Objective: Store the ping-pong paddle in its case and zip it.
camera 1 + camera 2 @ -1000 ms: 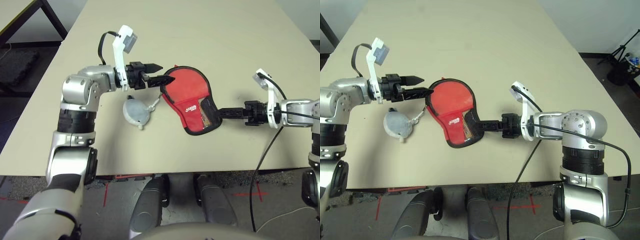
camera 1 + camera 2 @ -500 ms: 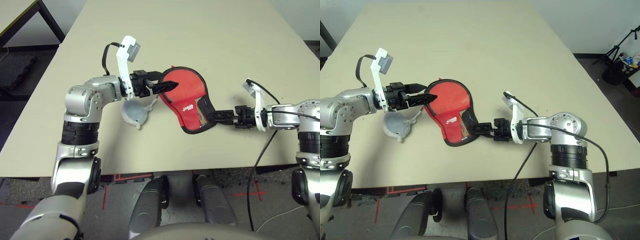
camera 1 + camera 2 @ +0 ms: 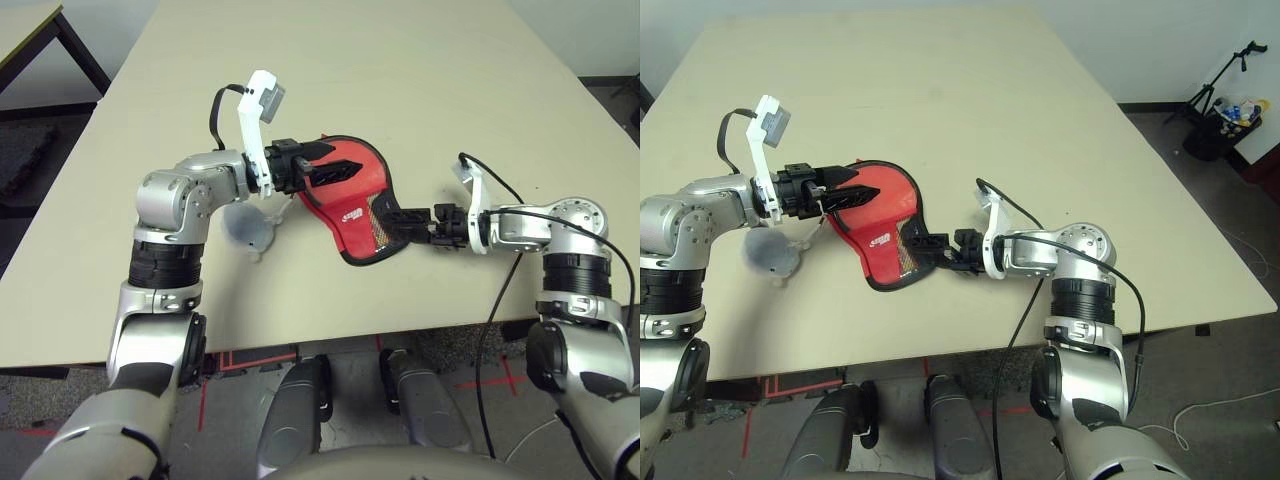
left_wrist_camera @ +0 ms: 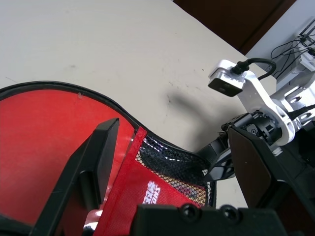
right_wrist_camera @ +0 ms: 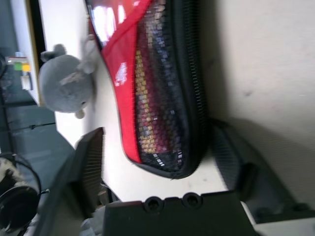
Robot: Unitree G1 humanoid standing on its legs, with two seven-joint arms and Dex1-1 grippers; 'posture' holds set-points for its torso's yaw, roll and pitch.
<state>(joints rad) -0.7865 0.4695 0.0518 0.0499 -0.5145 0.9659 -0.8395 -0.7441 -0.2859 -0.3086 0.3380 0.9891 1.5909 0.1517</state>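
The small grey plush toy [image 3: 248, 227] beside the case has a cord that pulls the zipper, so my left gripper will go to its middle next and close there.
The case [image 3: 350, 195] lies flat on the table, red with a white logo and a black mesh pocket [image 5: 162, 93] at its narrow end. The paddle's face is hidden; a light and reddish shape shows through the mesh. My left gripper [image 3: 335, 162] hovers open over the round red part, one finger [image 4: 93, 162] above the red panel near the logo flap. From the right, my right gripper [image 3: 392, 222] reaches in, fingers apart and straddling the narrow mesh end. A small grey plush toy [image 3: 243, 228] on a cord lies beside the case's left edge.
The beige table [image 3: 450, 80] stretches far beyond the case. A black cable [image 3: 500, 290] hangs from my right wrist over the near table edge. A dark table leg [image 3: 85, 50] stands off to the far left.
My right gripper has slid left so its fingers now straddle the case's narrow end, and they have drawn in a little. The left gripper moved over the red part. The camera also shifted.
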